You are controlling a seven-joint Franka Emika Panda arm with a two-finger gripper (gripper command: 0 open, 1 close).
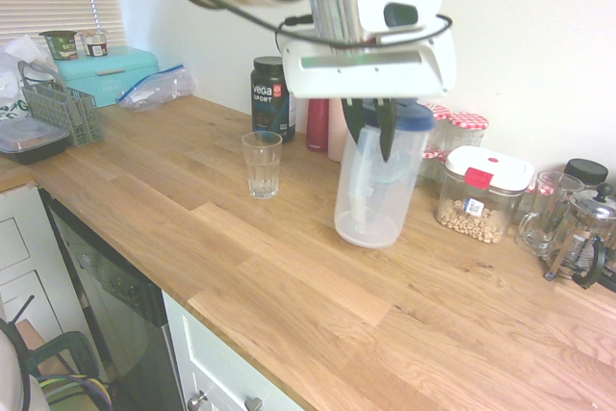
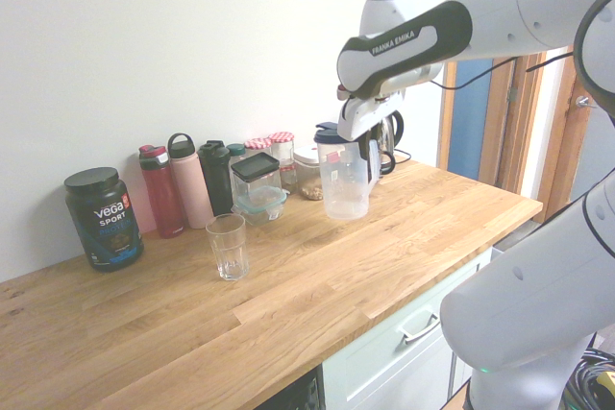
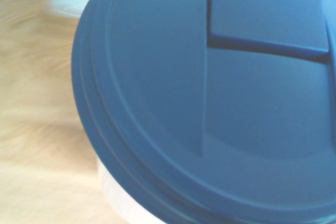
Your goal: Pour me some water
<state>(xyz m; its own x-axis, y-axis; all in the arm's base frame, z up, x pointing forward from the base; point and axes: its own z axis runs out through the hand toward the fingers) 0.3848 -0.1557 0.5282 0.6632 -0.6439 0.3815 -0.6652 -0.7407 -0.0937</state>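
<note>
My gripper is going to put the pitcher down on the wooden counter (image 2: 356, 207) beside the container of nuts.
A clear plastic pitcher (image 1: 375, 194) (image 2: 344, 184) with a blue lid (image 3: 210, 103) is held just above the wooden counter, leaning slightly. My gripper (image 1: 372, 137) (image 2: 363, 141) reaches down over the lid, its dark fingers shut on the pitcher's handle side. An empty-looking clear glass (image 1: 262, 165) (image 2: 228, 247) stands upright on the counter, well apart from the pitcher. I cannot make out any water in the pitcher or the glass. The lid fills the wrist view.
Along the wall stand a black Vega Sport tub (image 1: 272, 95), several bottles (image 2: 183, 184), jars and a lidded container of nuts (image 1: 481, 194). A glass mug (image 1: 544, 214) and a French press (image 1: 582, 238) sit beyond the pitcher. A dish rack (image 1: 63, 108) is at the far end.
</note>
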